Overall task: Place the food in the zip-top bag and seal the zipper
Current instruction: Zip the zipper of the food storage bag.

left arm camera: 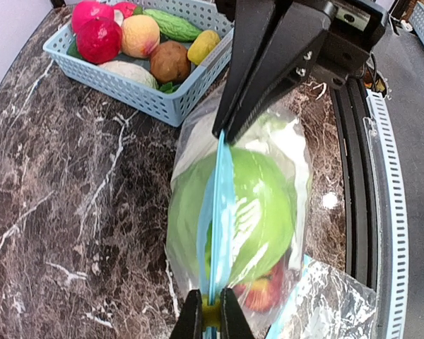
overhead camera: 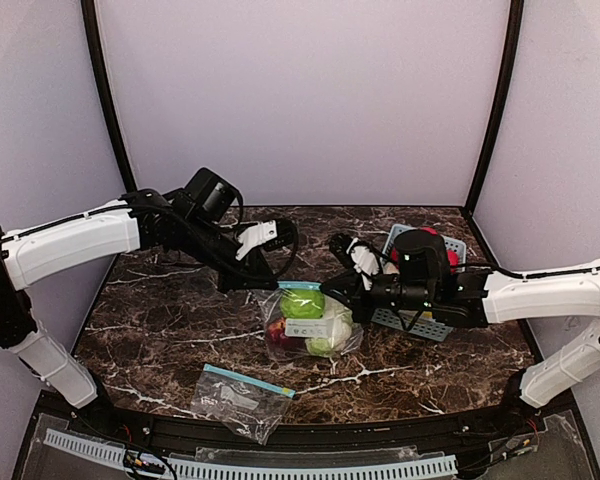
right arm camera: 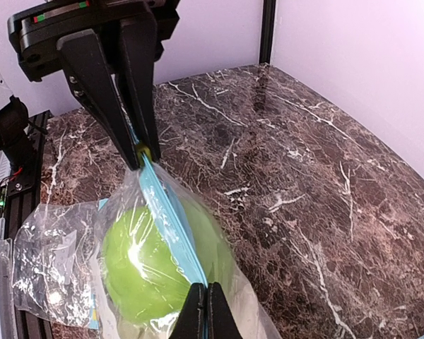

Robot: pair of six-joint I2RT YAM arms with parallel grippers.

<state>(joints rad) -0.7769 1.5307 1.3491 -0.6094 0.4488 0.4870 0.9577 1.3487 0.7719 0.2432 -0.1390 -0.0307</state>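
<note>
Next, I release the filled zip-top bag from my left gripper on the bare marble (overhead camera: 261, 269) between the empty bag and back wall.
The zip-top bag (overhead camera: 312, 322) lies mid-table, holding a green apple (left arm camera: 261, 205), a red apple (left arm camera: 267, 291) and white cauliflower (overhead camera: 332, 335). Its blue zipper (left arm camera: 220, 212) is stretched taut between both grippers. My left gripper (left arm camera: 212, 311) is shut on the yellow slider at one end of the zipper. At the other end my right gripper (right arm camera: 206, 307) is shut on the blue strip. In the top view the left gripper (overhead camera: 280, 284) and right gripper (overhead camera: 332, 292) flank the bag's top edge. More food (left arm camera: 120, 39) fills the basket.
The light-blue slotted basket (left arm camera: 138, 95) stands at the right rear, partly under my right arm. A second, empty zip-top bag (overhead camera: 242, 398) lies near the front edge. Purple walls enclose the marble table (overhead camera: 160, 320).
</note>
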